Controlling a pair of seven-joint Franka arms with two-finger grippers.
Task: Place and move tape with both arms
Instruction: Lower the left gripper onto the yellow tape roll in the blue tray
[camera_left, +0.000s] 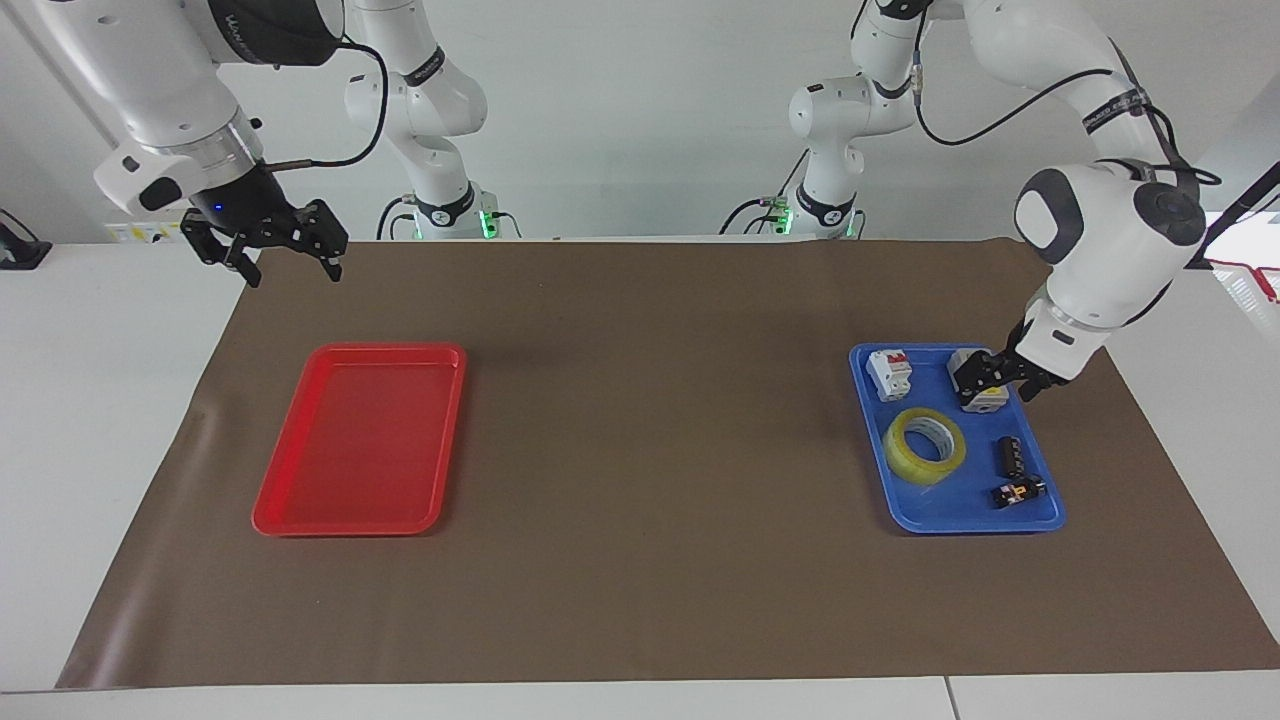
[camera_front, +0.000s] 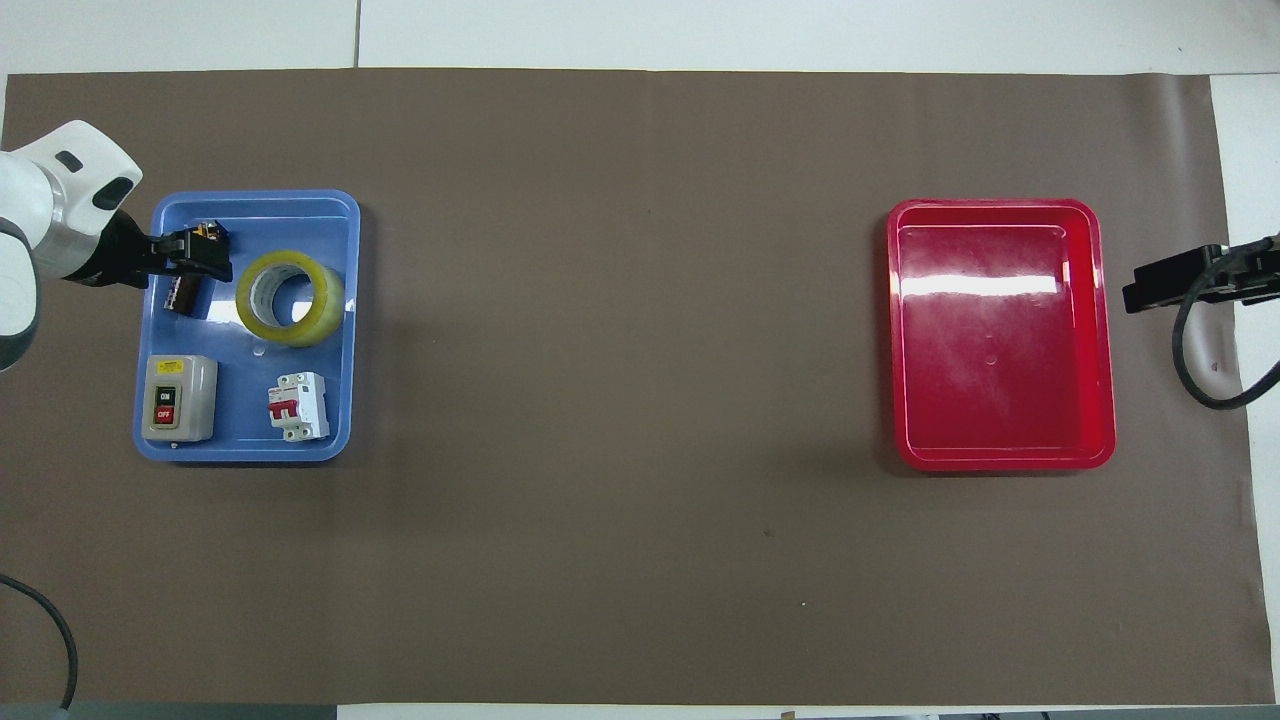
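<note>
Next, my left gripper will go to the yellow tape roll's side (camera_front: 247, 290) nearest the small black parts and close there.
The yellow tape roll (camera_left: 905, 460) lies flat in the blue tray (camera_left: 960, 525) at the left arm's end of the table. It also shows in the overhead view (camera_front: 328, 300), in the tray (camera_front: 250, 452). My left gripper (camera_left: 998, 385) hangs open and empty over the tray, above the small parts next to the tape, clear of the tape. In the overhead view the left gripper (camera_front: 205, 258) covers a small black part. My right gripper (camera_left: 265, 250) waits open and empty over the mat's edge, also seen from overhead (camera_front: 1160, 283).
An empty red tray (camera_left: 350, 525) lies at the right arm's end. The blue tray also holds a grey on/off switch box (camera_front: 178, 398), a white breaker (camera_front: 298, 406) and small black parts (camera_left: 1010, 455). My two arms stand on green-lit bases (camera_left: 445, 215) at the far side of the table in the facing view.
</note>
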